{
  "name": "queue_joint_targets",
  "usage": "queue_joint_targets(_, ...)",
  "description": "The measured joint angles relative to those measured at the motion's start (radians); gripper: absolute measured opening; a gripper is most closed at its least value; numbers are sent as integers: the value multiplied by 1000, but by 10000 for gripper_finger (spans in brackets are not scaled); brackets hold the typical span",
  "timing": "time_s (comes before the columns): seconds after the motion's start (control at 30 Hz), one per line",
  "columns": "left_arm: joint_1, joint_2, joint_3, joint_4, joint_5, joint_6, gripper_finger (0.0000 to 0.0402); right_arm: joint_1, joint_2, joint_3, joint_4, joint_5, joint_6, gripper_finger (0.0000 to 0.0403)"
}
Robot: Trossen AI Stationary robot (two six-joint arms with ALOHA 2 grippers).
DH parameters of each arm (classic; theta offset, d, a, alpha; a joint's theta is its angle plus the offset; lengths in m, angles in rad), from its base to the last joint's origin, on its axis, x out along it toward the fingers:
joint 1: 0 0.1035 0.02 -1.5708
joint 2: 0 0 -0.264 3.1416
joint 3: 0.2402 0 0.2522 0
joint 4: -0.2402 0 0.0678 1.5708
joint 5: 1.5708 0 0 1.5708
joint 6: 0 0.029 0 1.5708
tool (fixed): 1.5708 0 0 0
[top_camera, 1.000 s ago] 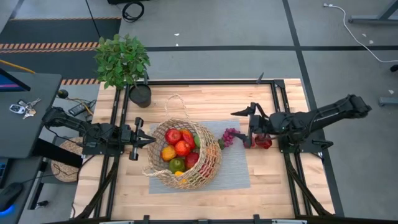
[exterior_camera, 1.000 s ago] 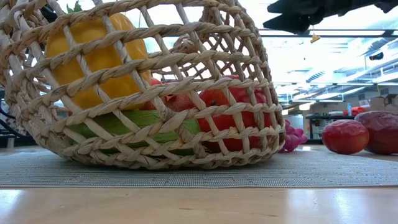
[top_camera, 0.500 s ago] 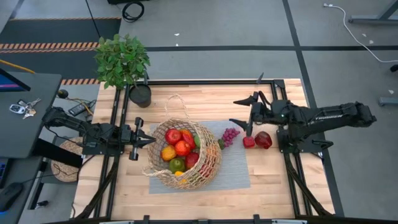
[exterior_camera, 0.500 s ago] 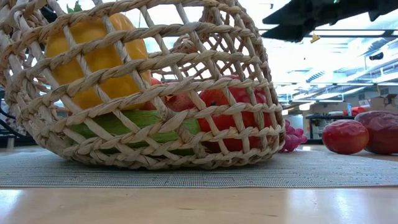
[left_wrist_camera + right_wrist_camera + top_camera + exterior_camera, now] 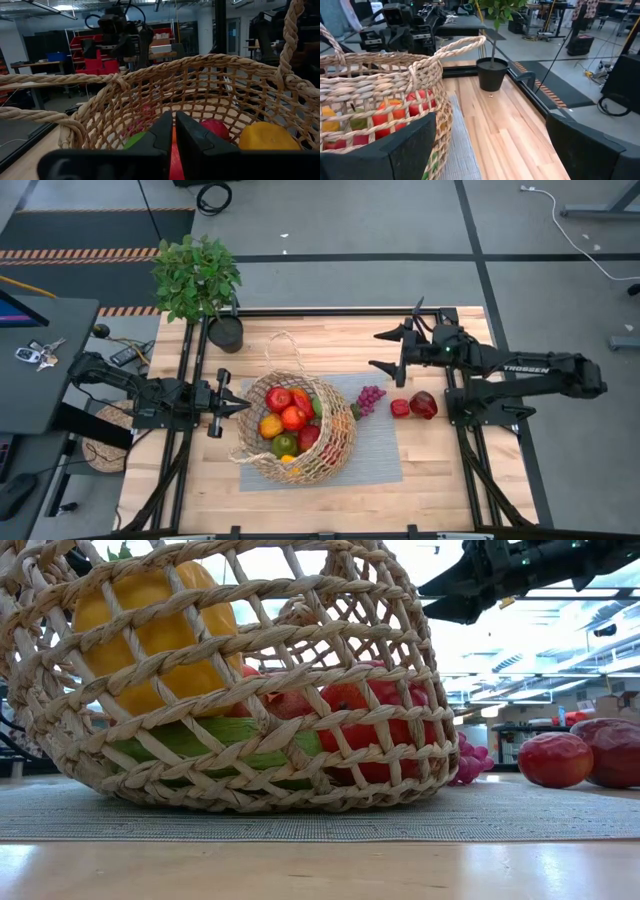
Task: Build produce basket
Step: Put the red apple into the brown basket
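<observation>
My right gripper closes next on the sides of the smaller red piece (image 5: 400,408), the one that is closer to the purple grapes.
The tan wicker basket (image 5: 296,427) lies tilted on the grey mat (image 5: 382,452), holding red, yellow, orange and green produce (image 5: 291,418). Purple grapes (image 5: 370,398) lie on the mat to the basket's right, and two red pieces on the bare wood just past the mat. In the low view they show as grapes (image 5: 468,762) and red pieces (image 5: 555,758). My left gripper (image 5: 240,407) is shut, its tips at the basket's left rim (image 5: 115,80). My right gripper (image 5: 383,351) hovers open above the table, on the far side of the grapes, with nothing between its fingers. My left gripper points level from the table's left at the basket's left rim (image 5: 246,406). Its own shut fingers (image 5: 172,132) hide the spot, so I cannot tell whether they touch the weave.
A potted plant (image 5: 200,280) stands at the table's far left corner, its pot (image 5: 491,73) ahead of my right gripper. Bare wood (image 5: 330,340) runs along the far side of the table. A looped basket handle (image 5: 455,47) sticks up toward the far edge.
My right gripper, open and holding nothing, has swung away from the red pieces toward the table's far edge. The red pieces, the grapes and the basket have stayed in place.
</observation>
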Motion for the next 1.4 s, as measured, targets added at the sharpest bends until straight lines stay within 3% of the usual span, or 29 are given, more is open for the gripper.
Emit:
queue_joint_targets(0.4,0,0,0,0,0,0,32,-144,5,0,-38,-113,49,379)
queue_joint_targets(0.53,0,0,0,0,0,0,28,-151,29,0,-163,-47,43,379)
queue_joint_targets(0.7,0,0,0,0,0,0,33,-151,55,0,-194,71,48,379)
queue_joint_targets(0.87,0,0,0,0,0,0,35,-149,57,0,-212,68,90,379)
queue_joint_targets(0.97,0,0,0,0,0,0,31,-149,86,-1,-245,-14,89,379)
queue_joint_targets(1.1,0,0,0,0,0,0,28,-118,145,-14,-273,-228,25,379)
queue_joint_targets(1.17,0,0,0,0,0,0,30,-89,161,-15,-291,-255,9,379)
queue_joint_targets(1.3,0,0,0,0,0,0,35,-18,163,-7,-359,-235,81,379)
queue_joint_targets(1.4,0,0,0,0,0,0,35,65,163,38,-421,-100,158,376)
